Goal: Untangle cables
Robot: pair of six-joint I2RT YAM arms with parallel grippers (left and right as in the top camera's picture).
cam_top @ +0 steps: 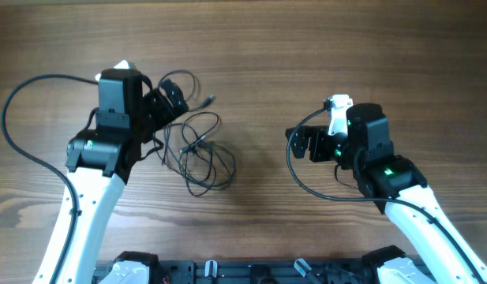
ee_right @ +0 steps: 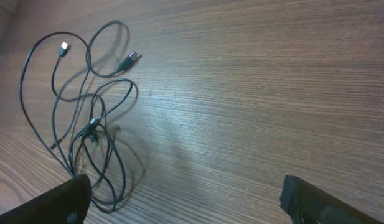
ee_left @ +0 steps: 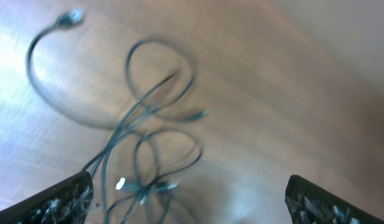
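The robot's left gripper needs to next close on the cable strands (cam_top: 191, 147) (ee_left: 144, 190) beside the small plugs in the middle of the tangled bunch.
The cables (cam_top: 194, 147) are thin black wires in loose tangled loops on the wooden table, left of centre. One plug (cam_top: 209, 100) lies at the far side. My left gripper (cam_top: 176, 99) is open at the bunch's upper-left edge. In the left wrist view its fingers (ee_left: 188, 202) stand wide apart, with cable strands (ee_left: 126, 121) running close past the left finger and small plugs near it. My right gripper (cam_top: 293, 143) is open and empty, well to the right of the bunch. The right wrist view shows its fingers (ee_right: 192, 199) apart and the cables (ee_right: 92, 124) to the left.
The table is brown wood grain (cam_top: 306, 47). Thicker black arm cables (cam_top: 306, 181) loop beside the left arm (cam_top: 14, 118) and under the right gripper. A dark rail (cam_top: 251, 272) runs along the front edge.
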